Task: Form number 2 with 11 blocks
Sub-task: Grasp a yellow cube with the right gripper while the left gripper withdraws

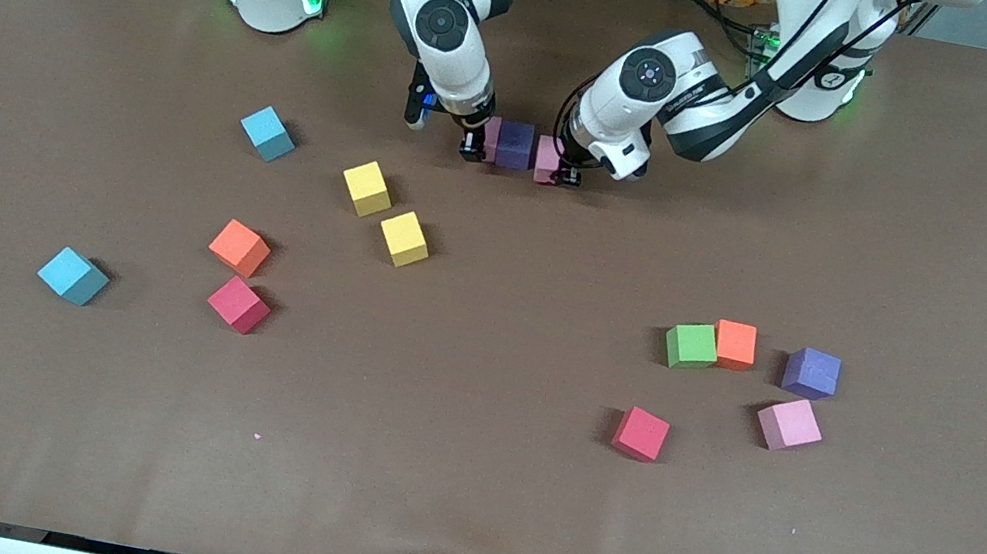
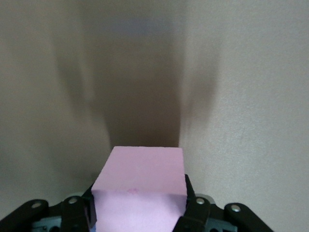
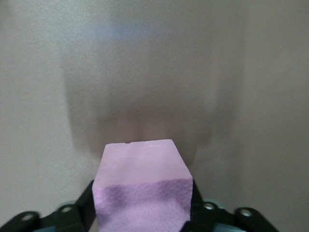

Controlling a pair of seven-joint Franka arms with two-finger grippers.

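Observation:
My left gripper needs to release the second pink cube flush (image 1: 548, 153) against the dark purple cube, opposite the first.
A short row of three cubes lies near the robots' bases: a pink cube (image 1: 491, 135), a dark purple cube (image 1: 515, 145) and a second pink cube (image 1: 546, 161). My right gripper (image 1: 474, 148) is letting go of the first pink cube (image 3: 142, 186). My left gripper (image 1: 564, 174) is shut on the second pink cube (image 2: 140, 186). The first pink cube sits at table height beside the purple one. Loose on the table are two yellow cubes (image 1: 366, 188) (image 1: 404, 238), an orange (image 1: 240, 248) and a red (image 1: 238, 304).
Toward the left arm's end lie a green cube (image 1: 692, 346), an orange (image 1: 735, 345), a purple (image 1: 812, 373), a pink (image 1: 789, 424) and a red (image 1: 641, 433). Two teal cubes (image 1: 267, 133) (image 1: 73, 276) lie toward the right arm's end.

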